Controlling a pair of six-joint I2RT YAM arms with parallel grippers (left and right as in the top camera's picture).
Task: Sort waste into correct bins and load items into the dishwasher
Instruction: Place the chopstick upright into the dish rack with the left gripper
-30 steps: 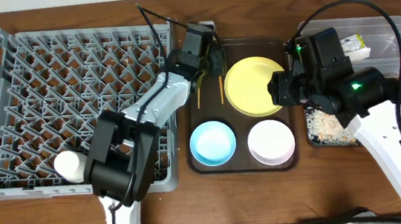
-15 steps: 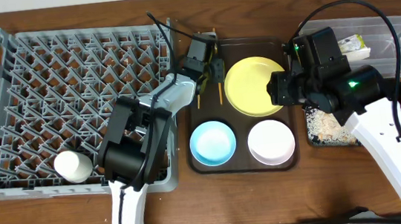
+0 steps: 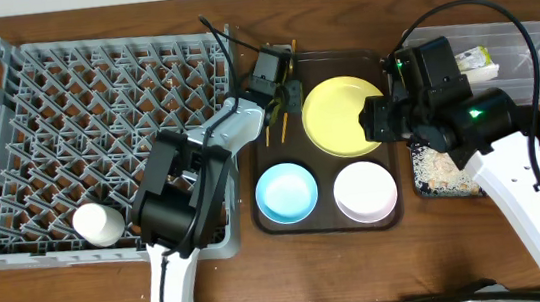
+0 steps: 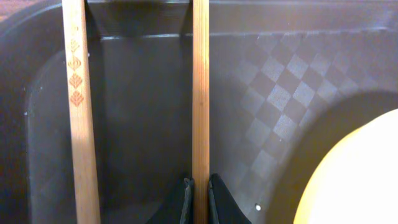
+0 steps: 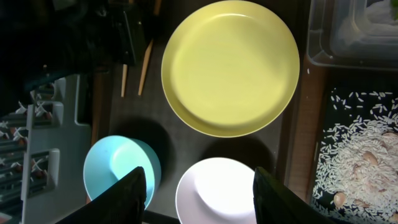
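Next, I set the thin wooden chopstick inside the grey dishwasher rack's edge (image 3: 214, 171) beside the brown tray with my left gripper.
Two wooden chopsticks lie on the brown tray (image 3: 320, 171) left of the yellow plate (image 3: 344, 115). In the left wrist view my left gripper (image 4: 199, 183) is shut on the right chopstick (image 4: 200, 93). The other chopstick (image 4: 81, 124) lies free beside it. My right gripper (image 5: 199, 174) hangs open over the tray, above the right edge of the yellow plate, holding nothing. A white cup (image 3: 98, 224) lies at the middle of the near side of the grey dishwasher rack (image 3: 95, 109).
A clear tub (image 3: 525, 39) at the far right holds a green-and-yellow wrapper (image 3: 477, 61). A black tray (image 3: 422, 177) with rice scraps sits in front of it, partly under my right arm. Black gear and cables run along the near edge of the wooden table.
The left gripper's jaws have closed onto the right chopstick after the arm settled low over the tray's far left corner. The right arm has stayed in place.
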